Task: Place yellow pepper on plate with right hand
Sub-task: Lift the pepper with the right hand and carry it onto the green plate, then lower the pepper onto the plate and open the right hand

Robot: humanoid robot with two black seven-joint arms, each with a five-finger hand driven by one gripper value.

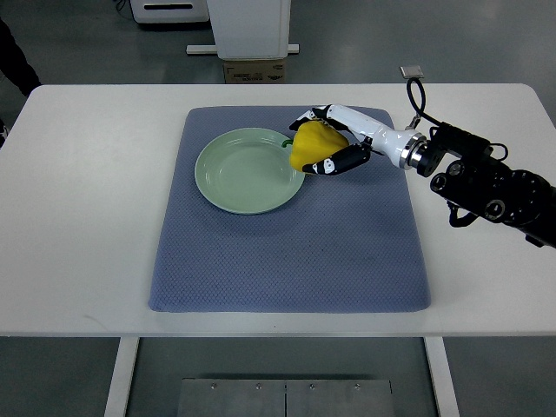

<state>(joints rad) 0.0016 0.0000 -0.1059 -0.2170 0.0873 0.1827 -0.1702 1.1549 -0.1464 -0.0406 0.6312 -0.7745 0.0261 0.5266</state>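
My right gripper needs to let go of the yellow pepper on the pale green plate [277, 178], up against the plate's rim that is nearest the arm.
A yellow pepper [311, 144] with a green stem is held in my right hand [332, 141], whose white and black fingers are shut around it. The arm reaches in from the right edge. The pepper hangs at the right rim of a pale green plate [243, 174], partly over that rim. The plate lies on the left half of a blue-grey mat [347, 243]. My left hand does not show.
The mat lies on a white table [87, 217]. A cardboard box [255, 70] and a white stand base sit on the floor beyond the far edge. A small grey piece shows just beyond the table's far edge at the back right.
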